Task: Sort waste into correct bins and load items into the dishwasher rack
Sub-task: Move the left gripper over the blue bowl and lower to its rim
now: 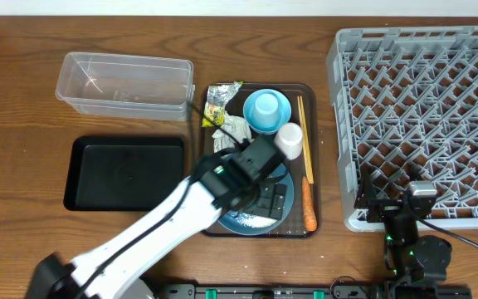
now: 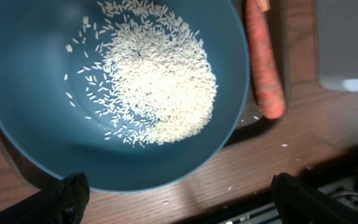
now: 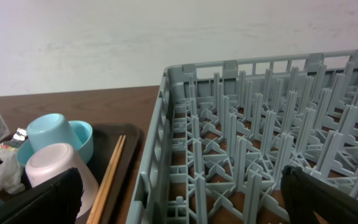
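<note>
The large blue bowl's rim (image 1: 293, 198) (image 2: 248, 78) beside the orange carrot is the next spot for my left gripper, which will move over to it and close there.
My left gripper (image 2: 182, 202) hangs open high above the large blue bowl (image 2: 55, 124), which holds loose white rice (image 2: 154, 81). An orange carrot (image 2: 265, 62) lies right of the large blue bowl. On the brown serving tray (image 1: 312, 228), behind the large blue bowl, are the white cup (image 1: 289, 139), the light-blue cup (image 1: 264, 108) in its bowl (image 1: 280, 119), the chopsticks (image 1: 303, 137), a yellow-green wrapper (image 1: 220, 100) and a white tissue (image 1: 232, 129). My right gripper (image 3: 182, 199) stands open and empty at the front left corner of the grey dishwasher rack (image 3: 260, 155).
A clear tub (image 1: 124, 83) stands at the back left. The black tray (image 1: 127, 173) lies in front of it, left of the serving tray. My left arm (image 1: 156, 228) reaches diagonally from the front edge. A few rice grains (image 2: 232, 187) lie on the wood.
</note>
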`<state>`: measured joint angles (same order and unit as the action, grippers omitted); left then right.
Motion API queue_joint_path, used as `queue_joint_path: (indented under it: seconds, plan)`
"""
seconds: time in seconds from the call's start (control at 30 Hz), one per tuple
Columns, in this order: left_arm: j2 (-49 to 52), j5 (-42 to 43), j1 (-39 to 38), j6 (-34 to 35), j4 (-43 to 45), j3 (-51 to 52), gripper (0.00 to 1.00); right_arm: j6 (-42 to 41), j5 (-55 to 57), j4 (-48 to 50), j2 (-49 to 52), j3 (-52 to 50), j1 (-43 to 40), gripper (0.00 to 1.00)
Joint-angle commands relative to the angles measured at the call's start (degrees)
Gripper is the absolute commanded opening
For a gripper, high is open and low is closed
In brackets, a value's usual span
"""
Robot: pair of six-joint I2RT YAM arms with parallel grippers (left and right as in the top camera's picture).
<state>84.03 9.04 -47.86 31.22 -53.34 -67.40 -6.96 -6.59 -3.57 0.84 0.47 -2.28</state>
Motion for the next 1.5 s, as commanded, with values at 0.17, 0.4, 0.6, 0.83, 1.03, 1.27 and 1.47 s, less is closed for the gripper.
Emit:
queue_joint_path:
  seconds: [0.17,0.4,0.6,0.83,1.03,1.27,1.47]
  plan:
    - [7.91,-1.14,-0.13,0.85,3.1,-5.38,0.96,0.17,0.15,-0.13,-0.42,-0.13,-0.7,0.99]
    - [11.96,-0.5,-0.9,4.68,8.31,-5.38,0.94,0.17,0.15,-0.13,-0.42,-0.13,-0.7,0.99]
    - [14.05,-5.6,-4.7,4.68,10.32,-5.38,0.91,0.17,0.15,-0.13,-0.42,-0.13,-0.7,0.99]
    - [16.87,-7.8,-7.41,4.72,10.16,-5.31,0.9,0.17,0.15,-0.13,-0.42,-0.13,-0.7,0.99]
    - [20.41,-8.46,-8.76,5.14,10.19,-5.31,0.86,0.17,0.15,-0.13,-0.42,-0.13,-0.7,0.99]
    - [22.36,-8.74,-10.97,5.35,10.16,-5.27,0.79,0.17,0.15,-0.13,-0.42,-0.13,-0.7,0.99]
    - [23.74,-12.15,-11.58,7.04,9.49,-5.11,0.7,0.17,0.15,-0.13,-0.42,-0.13,-0.7,0.99]
